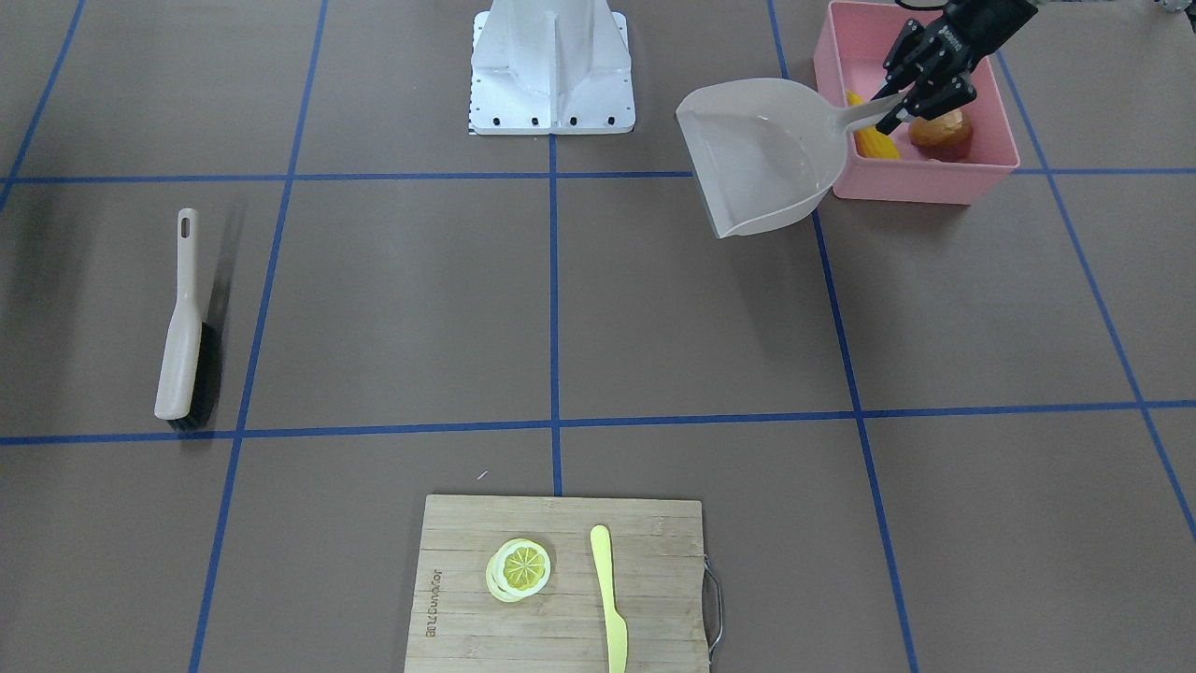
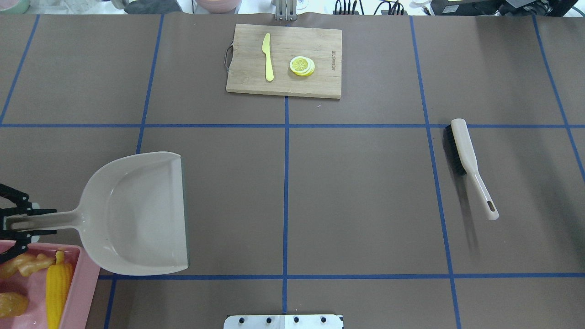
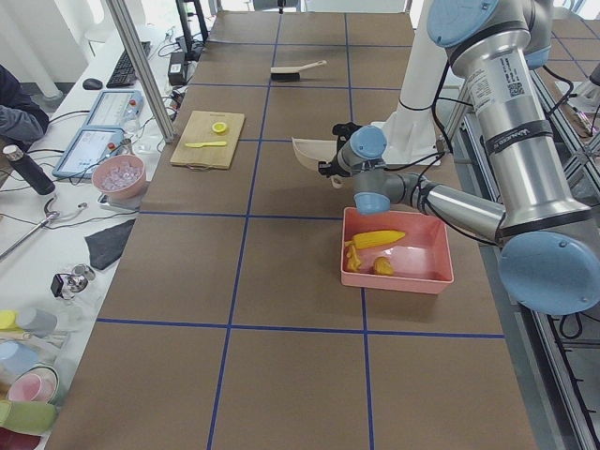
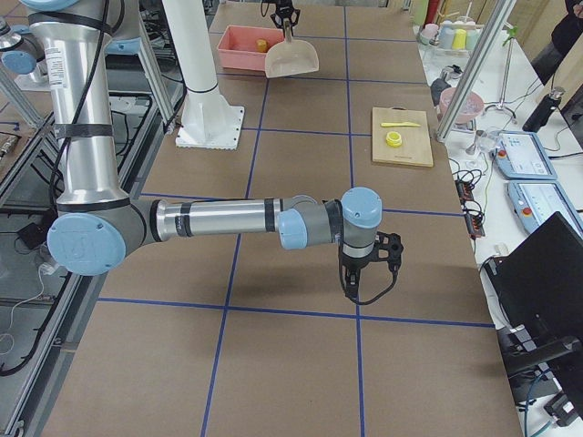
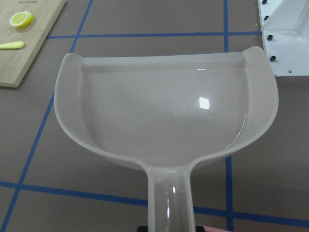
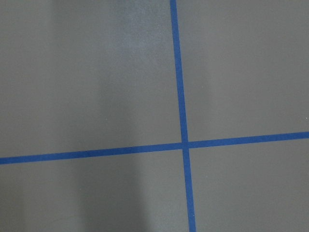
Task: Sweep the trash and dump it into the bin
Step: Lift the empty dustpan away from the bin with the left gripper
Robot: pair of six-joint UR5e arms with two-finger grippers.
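My left gripper is going to set the white dustpan down on the table (image 1: 662,292) between the pink bin and the cutting board.
My left gripper (image 1: 895,101) is shut on the handle of the white dustpan (image 1: 761,154), which is held empty beside the pink bin (image 1: 920,182). The overhead view shows the left gripper (image 2: 19,224), the dustpan (image 2: 137,214) and the bin (image 2: 84,278) at the lower left. In the bin lie the yellow corn cob (image 2: 58,285), the brown-orange potato (image 2: 11,304) and the tan ginger root (image 2: 25,264). The left wrist view shows the bare dustpan (image 5: 164,111). My right gripper (image 4: 369,264) shows only in the exterior right view, high above the table, and it is wide open.
A white brush (image 2: 468,164) lies on the table on the robot's right. A wooden cutting board (image 2: 283,84) at the far edge bears a lemon slice (image 2: 302,66) and a pale yellow knife (image 2: 268,57). The robot base (image 1: 551,65) stands near the dustpan.
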